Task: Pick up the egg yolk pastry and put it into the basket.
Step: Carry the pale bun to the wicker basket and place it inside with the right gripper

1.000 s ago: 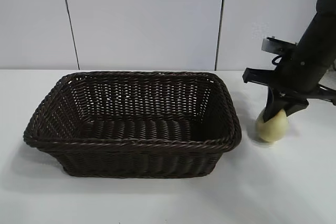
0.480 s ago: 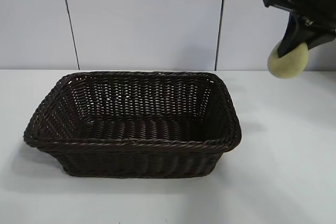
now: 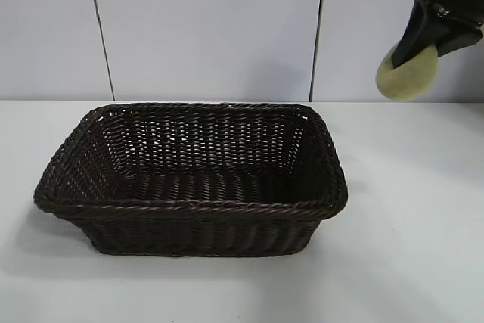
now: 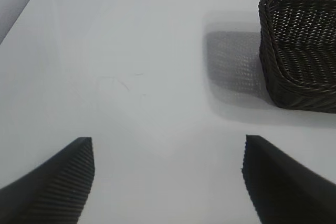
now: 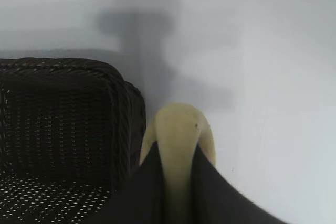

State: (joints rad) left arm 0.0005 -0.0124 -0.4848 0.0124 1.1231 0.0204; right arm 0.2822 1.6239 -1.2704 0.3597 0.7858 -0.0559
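Observation:
Next, my right gripper lets go of the egg yolk pastry just above the bottom of the basket, near the middle [image 3: 211, 186].
The egg yolk pastry [image 3: 407, 77] is a small pale yellow bun held high in the air at the upper right. My right gripper [image 3: 414, 54] is shut on it. In the right wrist view the pastry [image 5: 178, 129] sits squeezed between the two dark fingers [image 5: 147, 182], just beyond the basket's corner. The basket [image 3: 189, 206] is dark brown wicker, empty, standing on the white table left of and below the pastry; its rim shows in the right wrist view [image 5: 118, 85]. My left gripper [image 4: 168, 182] is open and empty over bare table, away from the basket [image 4: 299, 77].
The white table [image 3: 408, 247] spreads around the basket. A pale panelled wall [image 3: 212, 28] stands behind it. Nothing else lies on the table.
My right gripper lifted the pastry off the table to well above the basket's rim, then shifted slightly left toward the basket. The basket has not moved.

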